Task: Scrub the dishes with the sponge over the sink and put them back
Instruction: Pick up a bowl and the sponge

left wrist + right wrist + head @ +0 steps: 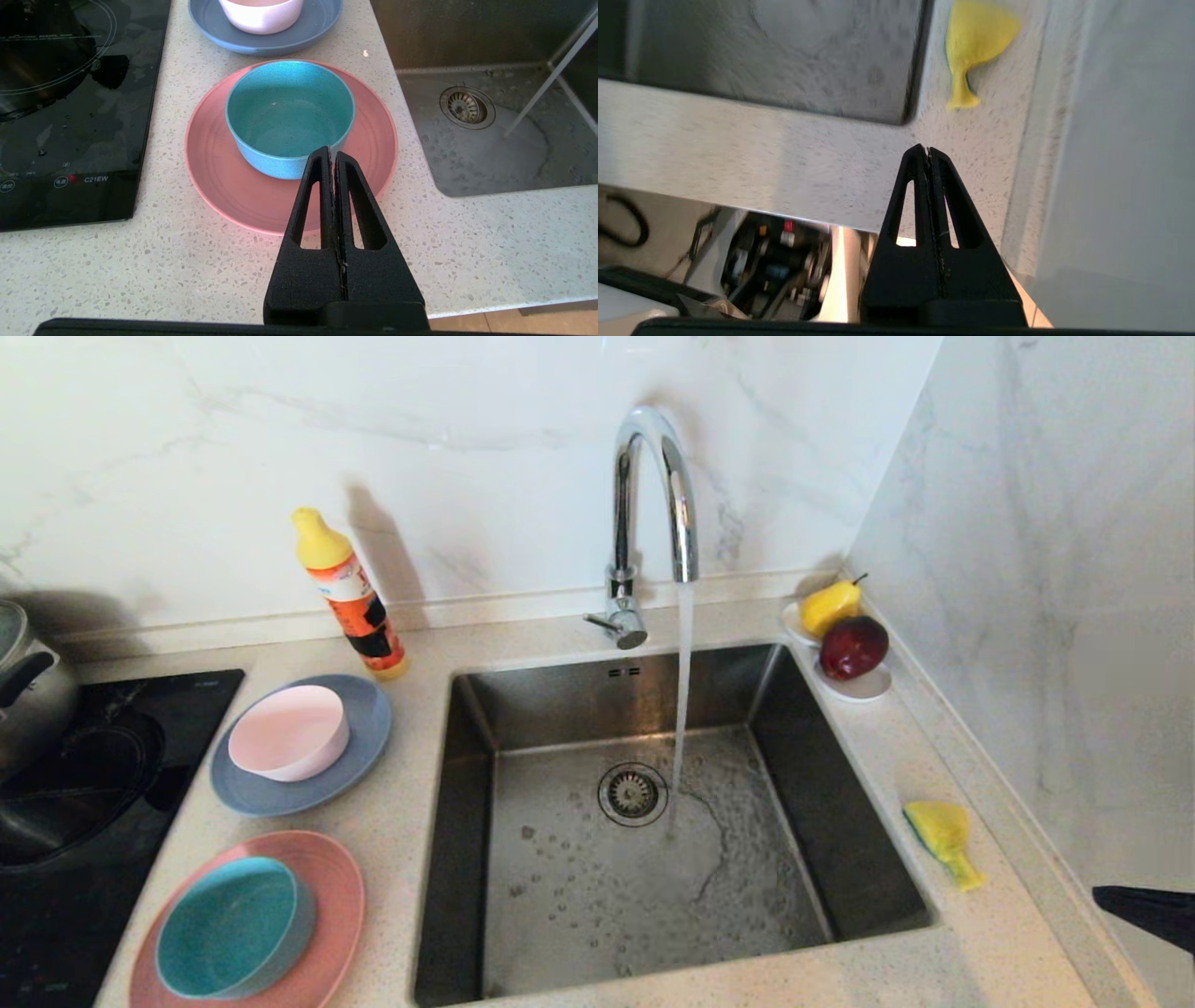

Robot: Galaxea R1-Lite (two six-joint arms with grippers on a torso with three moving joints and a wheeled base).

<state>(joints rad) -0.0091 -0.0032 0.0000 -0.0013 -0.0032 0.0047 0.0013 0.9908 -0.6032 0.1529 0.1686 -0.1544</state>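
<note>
The robot's right gripper will next move to the narrow pinched part (954,859) (960,69) of the yellow sponge, just short of its wide end, and close there.
Left of the steel sink (845,821), a pale pink bowl (289,731) sits on a grey-blue plate (364,747), and nearer me a teal bowl (233,926) (289,116) sits on a salmon-pink plate (331,905) (215,177). The yellow sponge (943,835) (976,44) with its green layer lies on the counter right of the sink. My right gripper (1106,896) (927,150) enters at the right edge, shut and empty, above the counter's front corner short of the sponge. My left gripper (332,150) is shut and empty, hanging over the near side of the salmon-pink plate.
Water runs from the chrome faucet (653,523) into the basin beside the drain (632,793). A detergent bottle (353,597) stands behind the plates. A white dish (864,686) holds a pear and a dark red fruit. A black hob (103,775) and pot (28,686) sit left; a marble wall closes the right.
</note>
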